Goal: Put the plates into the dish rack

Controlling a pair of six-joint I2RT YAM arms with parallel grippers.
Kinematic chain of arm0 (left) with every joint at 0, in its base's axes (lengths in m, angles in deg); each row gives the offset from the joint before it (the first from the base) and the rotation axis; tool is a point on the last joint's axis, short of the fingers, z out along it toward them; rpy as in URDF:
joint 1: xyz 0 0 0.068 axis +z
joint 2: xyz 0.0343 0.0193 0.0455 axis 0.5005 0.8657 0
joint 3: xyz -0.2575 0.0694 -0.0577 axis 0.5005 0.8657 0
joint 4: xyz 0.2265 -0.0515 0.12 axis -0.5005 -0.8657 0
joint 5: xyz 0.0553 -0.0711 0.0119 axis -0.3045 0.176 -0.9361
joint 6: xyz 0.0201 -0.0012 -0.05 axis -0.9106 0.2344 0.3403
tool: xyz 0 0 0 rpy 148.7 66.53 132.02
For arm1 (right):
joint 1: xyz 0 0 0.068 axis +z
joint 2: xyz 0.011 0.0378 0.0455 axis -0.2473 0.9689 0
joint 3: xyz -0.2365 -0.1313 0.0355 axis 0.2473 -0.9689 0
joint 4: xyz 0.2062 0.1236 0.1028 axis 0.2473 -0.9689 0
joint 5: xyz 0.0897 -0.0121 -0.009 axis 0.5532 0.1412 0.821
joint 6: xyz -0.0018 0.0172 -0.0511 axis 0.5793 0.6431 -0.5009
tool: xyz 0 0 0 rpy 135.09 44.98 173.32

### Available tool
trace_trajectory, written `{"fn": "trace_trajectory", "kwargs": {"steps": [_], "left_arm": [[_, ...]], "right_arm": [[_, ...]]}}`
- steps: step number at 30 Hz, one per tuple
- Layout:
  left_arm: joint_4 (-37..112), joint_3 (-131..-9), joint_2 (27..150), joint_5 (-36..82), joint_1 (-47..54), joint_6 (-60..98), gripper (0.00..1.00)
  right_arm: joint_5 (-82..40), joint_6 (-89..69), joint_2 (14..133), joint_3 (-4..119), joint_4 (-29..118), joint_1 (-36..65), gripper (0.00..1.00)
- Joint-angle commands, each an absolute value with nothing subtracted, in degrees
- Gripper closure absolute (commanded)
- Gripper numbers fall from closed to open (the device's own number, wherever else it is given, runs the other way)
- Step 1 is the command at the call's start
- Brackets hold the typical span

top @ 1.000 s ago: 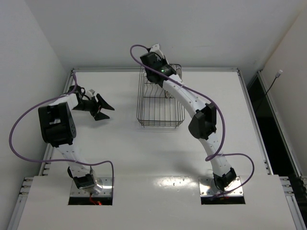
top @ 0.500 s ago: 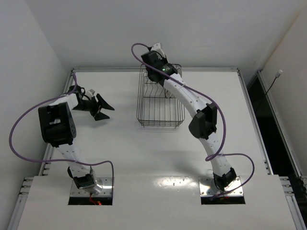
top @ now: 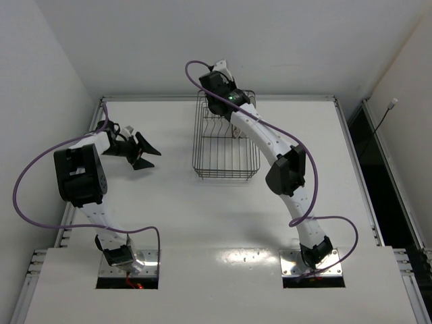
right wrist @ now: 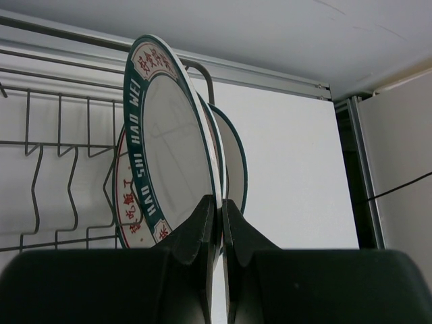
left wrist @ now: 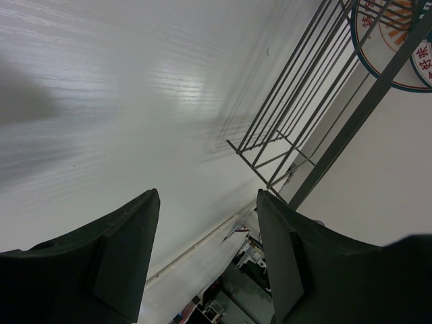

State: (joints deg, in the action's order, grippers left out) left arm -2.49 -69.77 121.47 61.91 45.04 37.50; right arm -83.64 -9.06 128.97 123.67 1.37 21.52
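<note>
Next, I let go of the dark green lettered plate with my right gripper in the rack slot (top: 235, 119) beside the orange sunburst plate.
The dish rack (top: 224, 177) stands at mid table; its wires show in the right wrist view (right wrist: 59, 143) and the left wrist view (left wrist: 358, 115). My right gripper (right wrist: 221, 202) is shut on the rim of the dark green lettered plate (right wrist: 172, 148), which stands upright at the rack's far end. The orange sunburst plate (right wrist: 127, 202) stands just behind it and also shows in the left wrist view (left wrist: 398, 40). A third plate (right wrist: 235, 162) stands upright on the other side. In the top view the right wrist (top: 217, 89) hides the plates. My left gripper (top: 145, 152) is open and empty, left of the rack.
The table's raised back edge (right wrist: 270, 73) runs close behind the plates. White walls enclose the table on the left and back. A dark gap (top: 378, 169) lies beyond the table's right edge. Purple cables loop off both arms.
The right wrist has shifted very slightly over the rack's far end. The left arm has not moved.
</note>
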Motion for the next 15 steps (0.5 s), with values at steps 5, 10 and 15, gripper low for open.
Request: {"fn": "trace_trajectory", "kwargs": {"steps": [5, 10, 15], "left_arm": [[-2.8, -70.3, 121.6, 62.1, 45.6, 36.9, 0.44], [-2.8, -70.3, 121.6, 62.1, 45.6, 36.9, 0.44], [-2.8, -70.3, 121.6, 62.1, 45.6, 36.9, 0.44]], "right_arm": [[-87.4, -10.6, 124.8, 126.6, 6.2, 21.5, 1.00], [-88.6, -11.7, 124.3, 126.0, 7.4, 21.5, 1.00], [-88.6, -11.7, 124.3, 125.5, 6.8, 21.5, 1.00]]}}
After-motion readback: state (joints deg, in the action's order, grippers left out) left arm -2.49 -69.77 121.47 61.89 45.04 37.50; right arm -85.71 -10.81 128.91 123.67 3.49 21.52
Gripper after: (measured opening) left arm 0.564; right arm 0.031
